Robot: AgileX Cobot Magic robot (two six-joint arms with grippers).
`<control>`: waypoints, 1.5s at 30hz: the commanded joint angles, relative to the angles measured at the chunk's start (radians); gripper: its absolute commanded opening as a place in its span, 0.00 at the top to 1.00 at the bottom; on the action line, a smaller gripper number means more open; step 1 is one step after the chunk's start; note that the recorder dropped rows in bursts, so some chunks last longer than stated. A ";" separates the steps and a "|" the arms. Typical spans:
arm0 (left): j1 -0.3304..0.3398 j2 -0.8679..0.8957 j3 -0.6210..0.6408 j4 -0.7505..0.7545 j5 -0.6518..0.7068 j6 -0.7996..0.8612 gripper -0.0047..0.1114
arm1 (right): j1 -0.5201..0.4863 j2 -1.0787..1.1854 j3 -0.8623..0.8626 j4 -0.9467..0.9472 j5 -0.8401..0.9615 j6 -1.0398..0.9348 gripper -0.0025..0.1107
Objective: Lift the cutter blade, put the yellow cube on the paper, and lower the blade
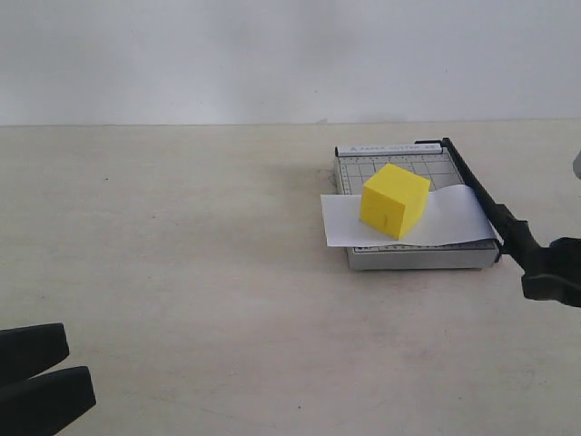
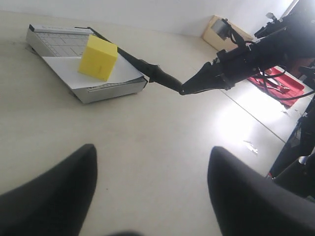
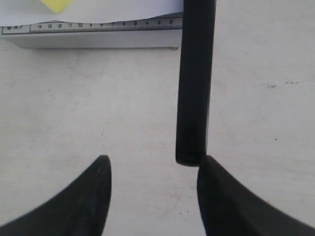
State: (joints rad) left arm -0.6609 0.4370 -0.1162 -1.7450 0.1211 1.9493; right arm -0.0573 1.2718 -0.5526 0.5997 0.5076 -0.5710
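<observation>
The end of the cutter's handle rests against one finger of my right gripper, so I will center the handle between both fingers and grip it farther (image 3: 194,108) along.
The yellow cube (image 1: 394,200) (image 2: 98,57) stands on the white paper (image 1: 454,218) (image 2: 66,71), which lies across the grey cutter board (image 1: 418,257) (image 2: 56,42). The cutter blade (image 1: 474,186) (image 2: 157,74) lies low along the board's right edge, its thick handle (image 3: 195,88) jutting past the front. My right gripper (image 1: 552,272) (image 3: 155,164) is open at the handle's tip, and one finger (image 3: 216,187) touches the handle's end. My left gripper (image 1: 36,377) (image 2: 152,162) is open near the table's front left, with nothing between its fingers.
The board's ruler edge (image 3: 93,27) faces the right gripper. Bare beige tabletop (image 1: 182,254) stretches left of the cutter. Beyond the table, the left wrist view shows a wooden box (image 2: 219,29) and a red tray (image 2: 275,81).
</observation>
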 commanded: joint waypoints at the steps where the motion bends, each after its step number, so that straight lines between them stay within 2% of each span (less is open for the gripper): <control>1: -0.002 -0.006 0.004 0.001 0.000 -0.006 0.43 | -0.002 -0.004 -0.007 0.001 -0.025 -0.012 0.58; 4: -0.002 -0.006 0.004 0.001 0.002 -0.006 0.43 | -0.002 -0.004 -0.007 0.001 -0.059 -0.021 0.57; 9: -0.002 -0.006 0.004 0.001 0.002 -0.006 0.43 | -0.002 -0.004 -0.007 0.001 -0.095 -0.023 0.45; 11: -0.002 -0.006 0.004 0.001 0.002 -0.006 0.43 | -0.002 -0.004 -0.007 0.001 -0.100 -0.023 0.44; 25: -0.002 -0.006 0.004 0.001 0.002 -0.006 0.43 | 0.000 0.062 -0.007 0.040 -0.159 -0.056 0.44; 33: -0.002 -0.006 0.004 0.001 0.002 -0.006 0.43 | 0.000 0.158 -0.007 0.209 -0.194 -0.236 0.44; 39: -0.002 -0.006 0.004 0.001 -0.004 -0.006 0.43 | 0.000 0.193 -0.008 0.247 -0.211 -0.289 0.44; 43: -0.002 -0.006 0.004 0.001 -0.019 -0.006 0.43 | 0.000 0.198 -0.008 0.258 -0.219 -0.310 0.47; 44: -0.002 -0.006 0.004 0.001 -0.019 -0.006 0.43 | 0.000 0.198 -0.008 0.258 -0.219 -0.310 0.51; 45: -0.002 -0.006 0.004 0.001 -0.019 -0.006 0.43 | 0.000 0.198 -0.008 0.258 -0.219 -0.310 0.60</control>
State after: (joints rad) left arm -0.6609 0.4370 -0.1162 -1.7450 0.1110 1.9493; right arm -0.0573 1.4691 -0.5553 0.8509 0.2999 -0.8672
